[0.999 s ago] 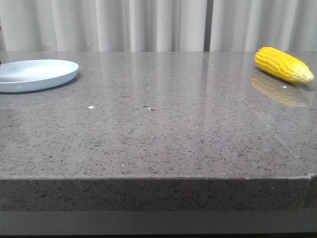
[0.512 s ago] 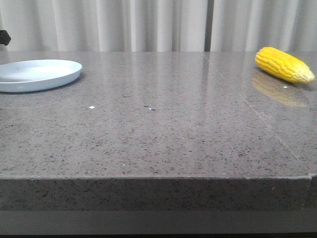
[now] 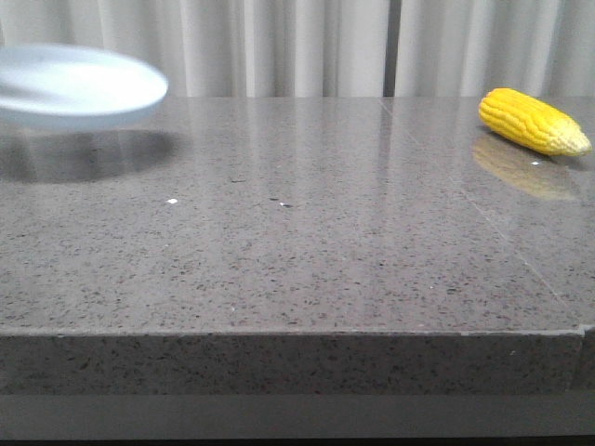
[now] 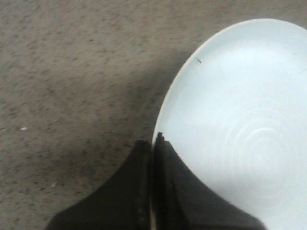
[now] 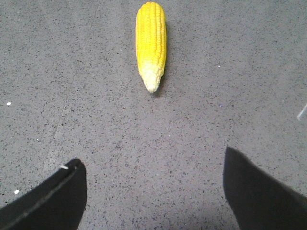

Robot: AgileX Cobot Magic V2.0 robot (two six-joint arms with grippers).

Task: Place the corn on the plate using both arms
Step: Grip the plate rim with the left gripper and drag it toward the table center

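Note:
Next, my left gripper sets the plate down and releases it on the bare stone [image 3: 276, 178], in the spot between its shadow and the seam line.
The pale blue-white plate [image 3: 79, 88] hangs in the air above the table's far left, casting a shadow below it. In the left wrist view my left gripper [image 4: 153, 141] is shut on the rim of the plate [image 4: 240, 120], one finger under it and one over. The yellow corn [image 3: 532, 121] lies on the table at the far right. In the right wrist view the corn [image 5: 151, 40] lies ahead with its pale tip toward my right gripper [image 5: 153, 167], which is open, empty and well short of it. Neither gripper shows in the front view.
The grey speckled stone table [image 3: 297, 232] has a front edge near the camera and a seam line [image 3: 465, 195] running through its right part. White curtains [image 3: 297, 46] hang behind the table.
The plate has risen off the table and shifted a little right, held by my left gripper. The corn has not moved.

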